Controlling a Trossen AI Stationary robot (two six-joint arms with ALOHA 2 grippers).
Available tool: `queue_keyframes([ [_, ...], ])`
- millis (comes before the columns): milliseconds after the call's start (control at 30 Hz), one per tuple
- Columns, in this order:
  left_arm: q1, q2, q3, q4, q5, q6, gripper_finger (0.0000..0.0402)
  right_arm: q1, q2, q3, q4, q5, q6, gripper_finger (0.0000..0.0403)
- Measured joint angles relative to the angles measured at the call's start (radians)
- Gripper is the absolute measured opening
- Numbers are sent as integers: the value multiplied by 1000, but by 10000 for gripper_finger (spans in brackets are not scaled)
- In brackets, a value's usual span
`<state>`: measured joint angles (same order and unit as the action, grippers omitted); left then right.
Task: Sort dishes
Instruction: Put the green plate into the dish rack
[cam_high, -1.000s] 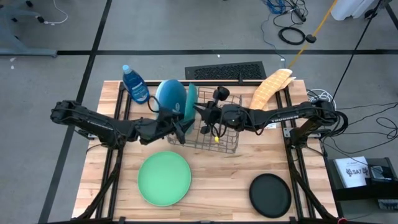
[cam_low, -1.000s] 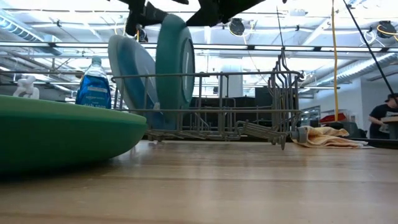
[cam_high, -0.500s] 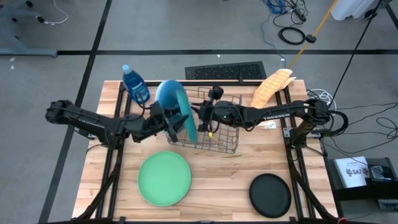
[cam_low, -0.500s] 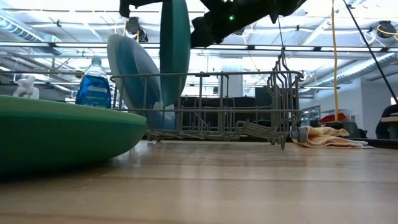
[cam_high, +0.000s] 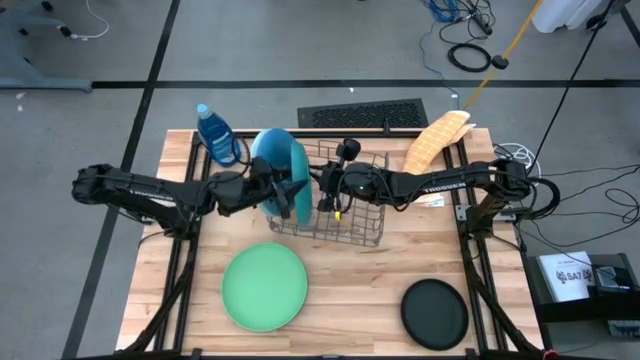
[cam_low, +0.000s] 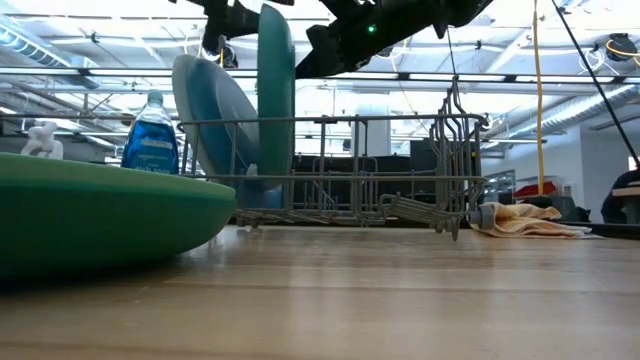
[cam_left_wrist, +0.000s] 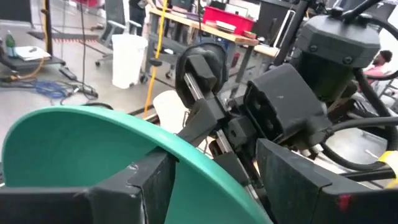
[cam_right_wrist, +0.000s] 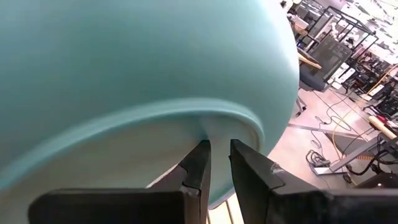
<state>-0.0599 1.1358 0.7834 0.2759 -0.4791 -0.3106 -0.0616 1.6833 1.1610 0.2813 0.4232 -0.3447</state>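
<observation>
The lower edge of the teal plate is already down inside the rack and its rim is between my left fingers, so next I should close my left gripper on the plate's rim (cam_left_wrist: 212, 177), then raise and turn it before lowering it into the rack.
A teal plate (cam_high: 298, 180) stands on edge at the left end of the grey wire rack (cam_high: 345, 215). My right gripper (cam_high: 318, 185) is nearly shut against it from the right. My left gripper (cam_high: 287, 192) is open at the plate's left, with the plate's rim (cam_left_wrist: 205, 165) passing between its fingers. A blue plate (cam_high: 270, 153) leans in the rack just behind the teal one. A green plate (cam_high: 264, 287) and a black plate (cam_high: 434, 312) lie flat on the table near its front edge. My right gripper rests the tips of its two nearly shut fingers against the teal plate's underside, reaching in about level from the table's right side. The plate stands upright on edge (cam_low: 275, 100), its top above the rack's upper wire and its lower part down inside the rack.
A blue soap bottle (cam_high: 217, 135) stands at the far left of the table. A yellow cloth (cam_high: 435, 140) lies at the far right. The rack's right half holds no plates. Bare wood shows between the green and black plates.
The teal plate, tilted a second ago, has turned upright in the rack close to the blue plate and sunk a little. My right gripper has gone down with it and rolled. My left gripper has moved toward the table's far edge beside the plate.
</observation>
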Motion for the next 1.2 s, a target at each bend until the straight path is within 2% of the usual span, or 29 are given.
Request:
queue_keyframes([
  [100,36,0,0,-14,89,-25,196,5,0,0,-2,4,2,54],
  [333,68,0,-1,-20,228,-13,105,31,-3,0,0,90,-9,54],
  [500,80,0,-1,-43,250,-16,50,38,-5,0,-3,113,-14,54],
  [633,86,0,-2,-48,284,-46,24,40,-5,0,-7,117,-14,55],
  [800,86,0,0,-28,296,-98,28,44,0,0,-15,76,-15,55],
  [1100,82,1,0,61,302,-181,113,45,0,1,-4,79,-38,55],
  [1200,79,1,0,69,292,-189,119,47,-5,1,-8,87,-42,55],
])
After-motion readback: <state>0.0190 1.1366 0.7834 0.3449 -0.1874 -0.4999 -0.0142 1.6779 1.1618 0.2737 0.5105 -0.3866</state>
